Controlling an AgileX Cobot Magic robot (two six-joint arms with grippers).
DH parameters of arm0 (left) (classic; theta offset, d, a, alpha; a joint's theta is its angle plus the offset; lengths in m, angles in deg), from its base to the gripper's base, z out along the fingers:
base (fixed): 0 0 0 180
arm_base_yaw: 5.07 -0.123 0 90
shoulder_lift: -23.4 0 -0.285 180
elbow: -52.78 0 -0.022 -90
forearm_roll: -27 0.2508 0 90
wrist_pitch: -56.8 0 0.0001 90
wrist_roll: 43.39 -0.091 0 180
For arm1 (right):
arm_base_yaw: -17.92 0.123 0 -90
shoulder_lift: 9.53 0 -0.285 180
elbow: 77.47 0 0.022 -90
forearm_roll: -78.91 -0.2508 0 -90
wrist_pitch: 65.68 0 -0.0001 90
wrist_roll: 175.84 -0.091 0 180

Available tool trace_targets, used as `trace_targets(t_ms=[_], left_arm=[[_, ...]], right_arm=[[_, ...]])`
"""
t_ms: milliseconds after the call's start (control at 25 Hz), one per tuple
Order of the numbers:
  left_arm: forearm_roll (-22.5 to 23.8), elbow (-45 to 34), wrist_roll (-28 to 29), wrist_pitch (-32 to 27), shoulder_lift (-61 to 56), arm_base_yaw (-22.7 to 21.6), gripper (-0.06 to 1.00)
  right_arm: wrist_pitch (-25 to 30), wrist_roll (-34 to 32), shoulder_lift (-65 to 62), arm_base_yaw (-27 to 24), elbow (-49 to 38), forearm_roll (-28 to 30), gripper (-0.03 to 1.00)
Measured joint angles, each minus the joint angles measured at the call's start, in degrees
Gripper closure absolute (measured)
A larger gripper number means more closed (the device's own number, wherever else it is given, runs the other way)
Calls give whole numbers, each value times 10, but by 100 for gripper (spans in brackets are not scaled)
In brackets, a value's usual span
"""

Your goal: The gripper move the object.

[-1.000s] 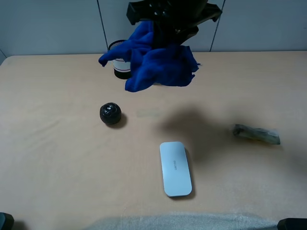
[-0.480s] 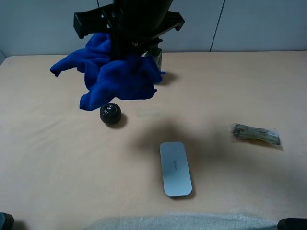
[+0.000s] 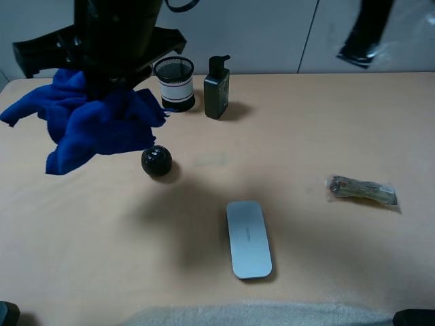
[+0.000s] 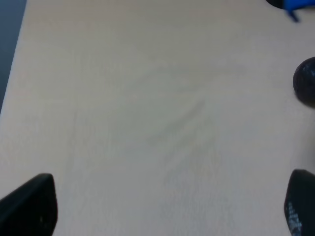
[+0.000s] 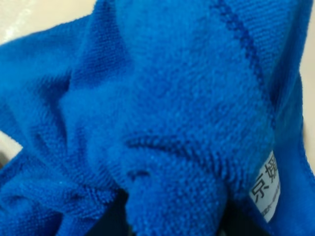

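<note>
Next, my right gripper releases the blue cloth on the bare table [image 3: 87, 164] beside the black ball, away from the packet.
The object, a wrinkled royal-blue cloth [image 3: 95, 125], hangs in the air over the table's left side, just left of the black ball [image 3: 156, 161]. My right gripper [image 3: 112, 87] has reached across from above and is shut on the cloth's top; its fingertips are buried in the fabric. The right wrist view is filled by the cloth [image 5: 162, 113], with a white label [image 5: 266, 189] at one edge. My left gripper [image 4: 165, 209] is open over bare table, its two dark fingertips [image 4: 29, 206] far apart. The ball [image 4: 306, 81] shows at that view's edge.
A flat white case [image 3: 249, 238] lies in the front middle. A mesh cup [image 3: 174, 83] and a black bottle [image 3: 217, 88] stand at the back. A wrapped packet [image 3: 363, 189] lies at the right. Grey fabric [image 3: 258, 316] lines the front edge.
My right gripper has carried the blue cloth from the back middle to the left side and a little lower. The cup and bottle have come into view behind it.
</note>
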Motion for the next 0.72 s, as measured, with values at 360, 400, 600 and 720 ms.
trace_targets(t_ms=[360,400,600,720], left_arm=[[0,0,0,0,0,0,2],[0,0,0,0,0,0,2],[0,0,0,0,0,0,2],[0,0,0,0,0,0,2]], right_arm=[[19,3,119,23,145,-3,81],[18,3,127,23,156,-2,81],[-17,3,158,23,171,-7,81],[-52,3,171,23,172,-9,81]])
